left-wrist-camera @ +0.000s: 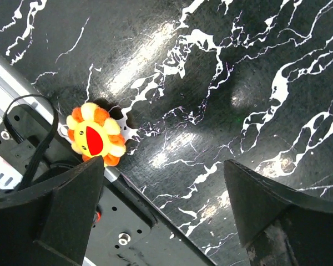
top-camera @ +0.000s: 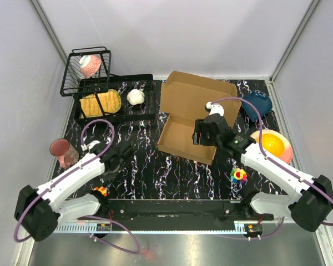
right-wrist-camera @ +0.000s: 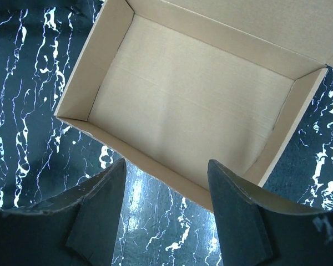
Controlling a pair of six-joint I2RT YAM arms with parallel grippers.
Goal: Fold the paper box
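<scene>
The multicoloured flower toy lies between the paper box and the pink plate, and my right gripper will close across the yellow middle (top-camera: pixel 238 175) of it.
The paper box (top-camera: pixel 180 136) is a plain brown cardboard tray with its four walls standing and its lid (top-camera: pixel 197 94) raised at the back, on the black marbled table right of centre. My right gripper (top-camera: pixel 200 133) hovers over the tray's right part, open and empty. In the right wrist view the box's inside (right-wrist-camera: pixel 183 100) fills the top, and its near wall (right-wrist-camera: pixel 155 166) lies just beyond the open gripper (right-wrist-camera: pixel 166 191). My left gripper (top-camera: pixel 119 158) is open and empty, low over bare table at the left (left-wrist-camera: pixel 164 191), far from the box.
An orange flower toy (left-wrist-camera: pixel 94 138) lies by the left arm's base rail (top-camera: pixel 101 191). A multicoloured flower toy (top-camera: pixel 238 175), a yellow bowl on a pink plate (top-camera: pixel 272 144) and a blue object (top-camera: pixel 257 103) sit right. A wire basket (top-camera: pixel 89 69), dish rack (top-camera: pixel 108 102) and pink cup (top-camera: pixel 62 151) stand left.
</scene>
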